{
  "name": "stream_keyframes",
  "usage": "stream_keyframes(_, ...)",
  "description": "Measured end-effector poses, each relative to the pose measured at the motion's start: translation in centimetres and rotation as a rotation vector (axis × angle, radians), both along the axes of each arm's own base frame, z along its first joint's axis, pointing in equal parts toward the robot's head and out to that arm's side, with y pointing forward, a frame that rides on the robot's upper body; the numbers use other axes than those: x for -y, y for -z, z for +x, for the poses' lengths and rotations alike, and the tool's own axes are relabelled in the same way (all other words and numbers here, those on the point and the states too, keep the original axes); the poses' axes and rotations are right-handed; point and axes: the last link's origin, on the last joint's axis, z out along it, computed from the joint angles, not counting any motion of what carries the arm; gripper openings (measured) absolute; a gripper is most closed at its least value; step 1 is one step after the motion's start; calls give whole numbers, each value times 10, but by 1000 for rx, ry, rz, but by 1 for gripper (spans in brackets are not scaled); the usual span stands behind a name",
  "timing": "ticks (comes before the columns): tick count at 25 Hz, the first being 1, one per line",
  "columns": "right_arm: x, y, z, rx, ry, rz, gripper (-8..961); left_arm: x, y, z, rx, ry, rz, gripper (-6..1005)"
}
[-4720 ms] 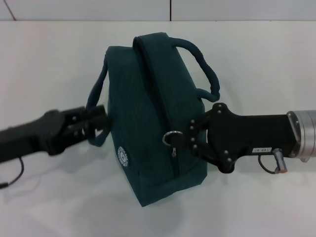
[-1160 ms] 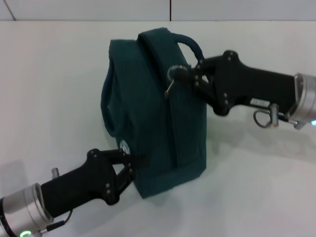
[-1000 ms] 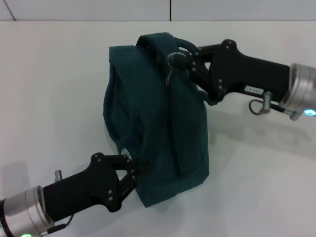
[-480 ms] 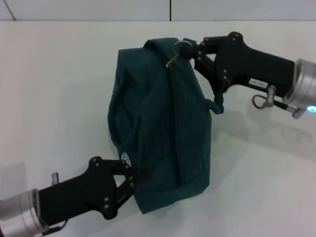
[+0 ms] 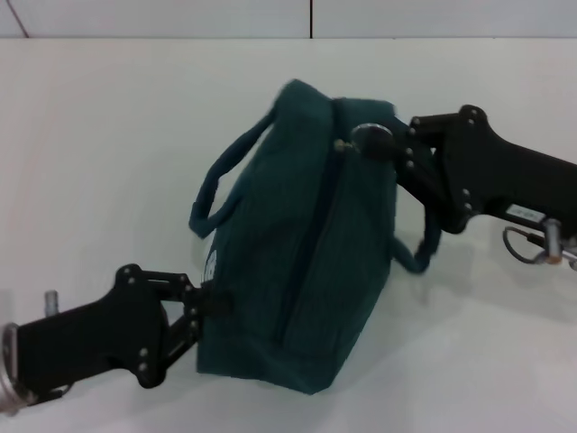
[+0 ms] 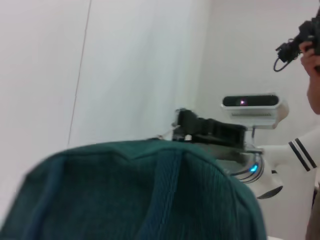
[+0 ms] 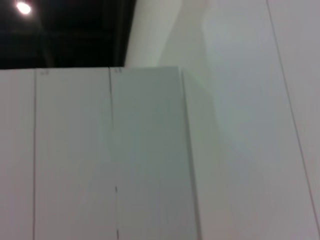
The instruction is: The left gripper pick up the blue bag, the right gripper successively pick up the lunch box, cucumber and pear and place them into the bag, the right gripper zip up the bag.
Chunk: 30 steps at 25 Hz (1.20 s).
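Note:
The blue bag's lower edge is in my left gripper, far from the zipper pull at the top, so that gripper should open and grab the bag's side higher up [image 5: 245, 200].
The blue bag [image 5: 297, 262] stands tilted in the middle of the white table, its zipper line running closed from top to bottom. One handle [image 5: 221, 194] loops out on its left side, the other [image 5: 416, 257] hangs on its right. My left gripper [image 5: 209, 303] is shut on the bag's lower left edge. My right gripper [image 5: 371, 142] is shut on the zipper pull at the bag's top. The left wrist view shows the bag [image 6: 140, 195] close up and the right gripper [image 6: 210, 132] behind it. The lunch box, cucumber and pear are out of view.
The white table [image 5: 108, 135] lies all around the bag, with a wall edge at the far side. The left wrist view shows a white camera unit [image 6: 250, 102] and a person's arm at the frame edge. The right wrist view shows wall panels [image 7: 145, 160] and a dark ceiling with a bright lamp.
The bag has tipped and swung so its top leans right. My right gripper moved up and right with the zipper pull. My left gripper moved down and toward the near side and closed on the bag.

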Motion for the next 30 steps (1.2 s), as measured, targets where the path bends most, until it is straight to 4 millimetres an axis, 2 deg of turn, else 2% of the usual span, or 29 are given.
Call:
stream_keyframes(4, 4, -2, 0, -9, -21, 11, 18, -6, -9, -3, -10, -10, -2, 63)
stream_keyframes(10, -3, 0, 0, 14, -8, 24, 18, -17, -20, -3, 79, -129, 18, 116)
stream_keyframes(14, -8, 3, -3, 41, -12, 26, 18, -18, -26, 0, 118, -123, 46, 151)
stream_keyframes(20, -10, 6, -3, 62, -5, 25, 18, -27, -34, 11, 137, -92, 48, 395)
stream_keyframes(28, -9, 7, -3, 59, -8, 22, 18, -55, -31, 29, 136, -122, -44, 602)
stream_keyframes(30, -9, 7, -2, 59, -6, 22, 18, -61, -29, 32, 132, -134, -62, 598)
